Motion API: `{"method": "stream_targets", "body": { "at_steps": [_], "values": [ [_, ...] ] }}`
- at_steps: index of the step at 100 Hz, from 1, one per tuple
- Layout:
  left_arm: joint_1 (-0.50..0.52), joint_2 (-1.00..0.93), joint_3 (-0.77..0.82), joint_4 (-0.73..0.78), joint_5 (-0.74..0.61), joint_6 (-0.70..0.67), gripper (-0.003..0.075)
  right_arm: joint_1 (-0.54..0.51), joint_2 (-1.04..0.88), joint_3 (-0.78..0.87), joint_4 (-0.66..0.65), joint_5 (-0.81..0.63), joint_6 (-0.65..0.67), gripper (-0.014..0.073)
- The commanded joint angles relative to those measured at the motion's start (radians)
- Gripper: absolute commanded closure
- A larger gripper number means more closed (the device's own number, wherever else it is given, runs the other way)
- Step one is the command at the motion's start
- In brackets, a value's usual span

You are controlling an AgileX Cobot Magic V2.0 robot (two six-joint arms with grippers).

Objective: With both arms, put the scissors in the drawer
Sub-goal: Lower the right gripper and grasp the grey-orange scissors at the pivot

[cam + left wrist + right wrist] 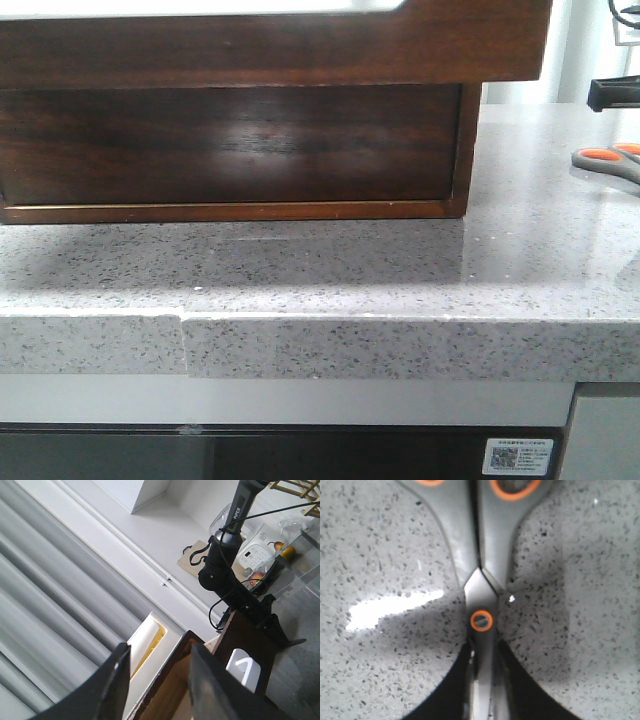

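My right gripper will open and take the scissors where the handles meet the blades (481, 575), because it sits on the scissors' thin blades, past their orange pivot.
The scissors (480, 545), grey with orange loop inserts and an orange pivot ring, lie flat on the speckled countertop. My right gripper (483, 655) is shut on their blades just behind the pivot. In the front view only the handles of the scissors (612, 160) show at the far right, with a black part of the right arm (612, 92) above them. The dark brown drawer (270, 50) stands pulled out toward the camera, whitish lining along its top. My left gripper (160, 652) is open and empty, clear of the drawer (172, 680), and is out of the front view.
Below the open drawer is the glossy brown front of the cabinet (230, 145), standing on the grey stone counter (330, 270), whose front edge runs across the view. The left wrist view shows the right arm (225, 565) beyond the cabinet and a white "1" label (243, 667).
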Motion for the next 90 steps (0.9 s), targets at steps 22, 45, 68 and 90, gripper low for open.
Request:
{"method": "stream_targets", "body": {
  "at_steps": [22,45,68,90],
  "values": [
    [-0.009,0.009,-0.028,-0.047,-0.013,-0.015,0.0456,-0.005,-0.061,-0.031,-0.015,-0.005,-0.022,0.0673],
    [-0.009,0.009,-0.028,-0.047,-0.013,-0.015,0.0456,-0.005,-0.115,-0.031,-0.015,-0.007,-0.026,0.0673],
    [-0.009,0.009,-0.022,-0.044,-0.015,-0.015,0.0456,-0.005,-0.14,-0.032,-0.015,-0.009,-0.026,0.0673],
    [-0.009,0.009,-0.022,-0.044,-0.015,-0.015,0.0456,-0.005,-0.14,-0.032,-0.015,-0.009,-0.026,0.0673]
  ]
}}
